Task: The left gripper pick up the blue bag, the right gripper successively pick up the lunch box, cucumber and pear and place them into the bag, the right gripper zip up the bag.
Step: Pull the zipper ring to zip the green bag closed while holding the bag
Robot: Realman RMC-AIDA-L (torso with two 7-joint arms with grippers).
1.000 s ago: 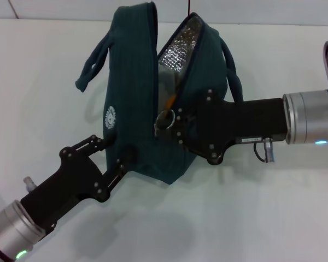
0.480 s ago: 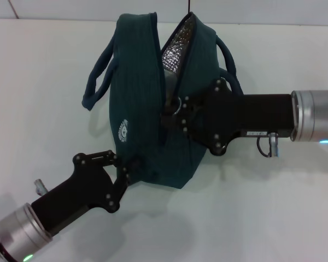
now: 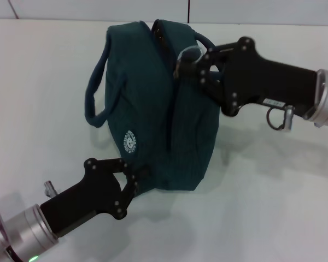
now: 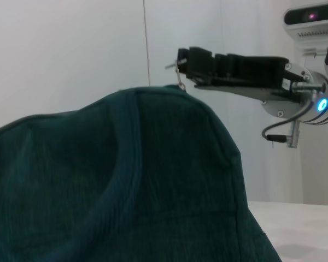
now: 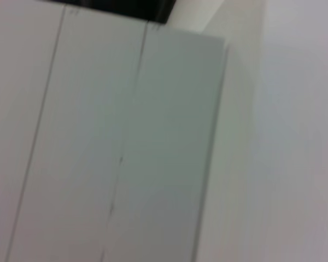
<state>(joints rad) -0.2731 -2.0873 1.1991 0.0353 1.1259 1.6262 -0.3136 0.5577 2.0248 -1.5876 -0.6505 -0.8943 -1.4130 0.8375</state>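
I have the bag's lower near corner in my left gripper, far from the zipper pull, so I should open it and grab the bag higher by the logo (image 3: 129,142).
The blue bag (image 3: 153,103) stands upright on the white table, its zipper line drawn together almost to the top end. My left gripper (image 3: 134,173) is shut on the bag's lower near corner. My right gripper (image 3: 185,59) is at the bag's top far end, shut on the metal zipper pull (image 4: 180,82), which the left wrist view shows hanging from its tip above the bag (image 4: 126,185). The lunch box, cucumber and pear are out of view. The right wrist view shows only a pale wall.
One loop handle (image 3: 95,103) hangs off the bag's left side and the other (image 3: 199,41) lies behind the right gripper. The white table (image 3: 273,207) stretches all around the bag. A wall (image 4: 71,49) stands behind.
The right gripper has run the zipper pull up along the bag toward its far top end, closing the opening and hiding the silver lining. The bag has shifted slightly with the left gripper.
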